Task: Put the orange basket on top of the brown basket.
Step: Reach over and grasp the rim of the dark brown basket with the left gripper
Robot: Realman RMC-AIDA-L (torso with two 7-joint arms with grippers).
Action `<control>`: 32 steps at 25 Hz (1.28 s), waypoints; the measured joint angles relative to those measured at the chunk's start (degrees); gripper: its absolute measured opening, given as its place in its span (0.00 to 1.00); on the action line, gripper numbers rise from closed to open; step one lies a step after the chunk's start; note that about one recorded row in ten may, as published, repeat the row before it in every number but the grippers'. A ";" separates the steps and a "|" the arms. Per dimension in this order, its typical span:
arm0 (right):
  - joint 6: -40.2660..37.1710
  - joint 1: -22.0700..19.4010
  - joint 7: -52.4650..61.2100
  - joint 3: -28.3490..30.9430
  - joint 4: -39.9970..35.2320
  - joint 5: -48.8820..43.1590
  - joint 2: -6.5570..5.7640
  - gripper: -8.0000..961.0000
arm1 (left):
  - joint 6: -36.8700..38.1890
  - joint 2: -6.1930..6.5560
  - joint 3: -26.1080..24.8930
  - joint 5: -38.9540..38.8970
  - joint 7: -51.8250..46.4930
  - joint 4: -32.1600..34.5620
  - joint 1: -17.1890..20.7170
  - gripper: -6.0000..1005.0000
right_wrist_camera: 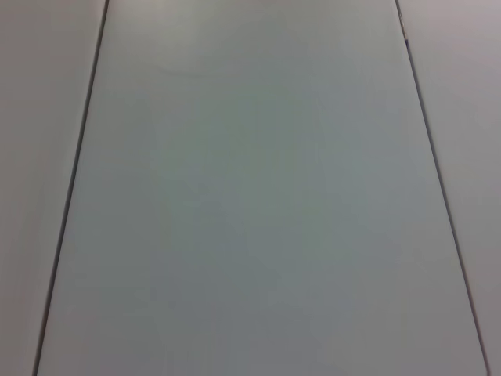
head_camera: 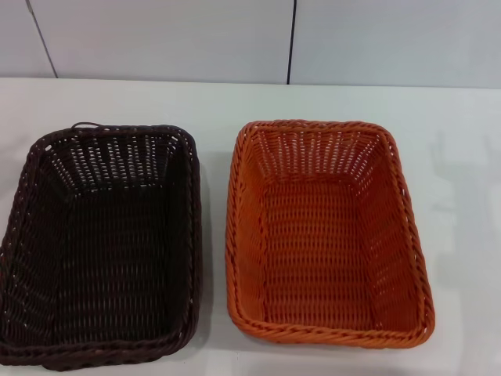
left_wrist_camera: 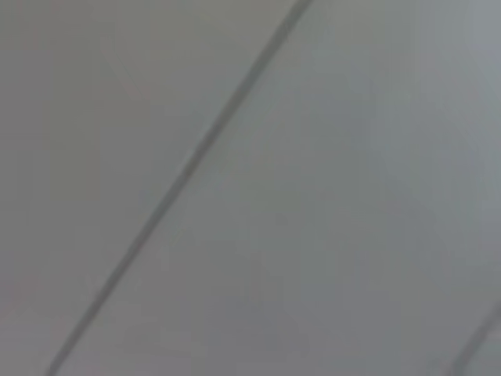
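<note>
The robot's left gripper should next grip the long side rim (head_camera: pixel 19 200) of the brown basket, on the side that faces away from the orange basket.
The orange basket (head_camera: pixel 325 235) sits upright on the white table at the right of the head view, empty, with its braided rim whole. The brown basket (head_camera: pixel 102 243) sits upright beside it on the left, empty, a narrow gap between the two. Its left side and front corner run out of the picture. Neither gripper shows in the head view. The left wrist view and the right wrist view show only grey wall panels with dark seams, no fingers and no baskets.
The white table (head_camera: pixel 462 157) runs back to a grey panelled wall (head_camera: pixel 156 39) with dark vertical seams. Faint shadows lie on the table at the right of the orange basket.
</note>
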 joint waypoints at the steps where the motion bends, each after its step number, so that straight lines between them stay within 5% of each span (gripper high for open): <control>1: 0.00 0.34 0.01 0.09 -0.22 0.00 0.00 0.77 | -2.18 0.07 0.11 7.66 -6.66 -6.29 0.50 0.83; 5: 0.06 0.78 0.02 0.11 -0.29 0.00 0.02 0.78 | -5.58 -0.24 0.13 18.45 -14.40 -13.73 0.62 0.83; 9: 0.09 1.03 -0.14 0.10 -0.01 -0.01 0.01 0.77 | -9.30 -2.09 0.01 33.97 -23.77 -24.47 0.43 0.83; 11: 0.09 1.22 -0.26 0.09 0.21 -0.01 0.01 0.77 | -10.13 -5.17 0.06 45.81 -29.70 -32.76 0.22 0.83; 12: 0.09 1.22 -0.26 0.09 0.21 -0.01 0.01 0.77 | -10.13 -5.17 0.06 45.81 -29.70 -32.76 0.22 0.83; 16: 0.09 1.72 -0.29 0.06 0.24 0.00 0.05 0.77 | -11.82 -9.34 1.47 60.73 -36.52 -43.19 -0.63 0.82; 32: 0.75 3.58 -0.09 0.79 -0.37 0.00 0.07 0.77 | -7.95 -9.46 16.91 74.20 -53.40 -39.16 -2.74 0.82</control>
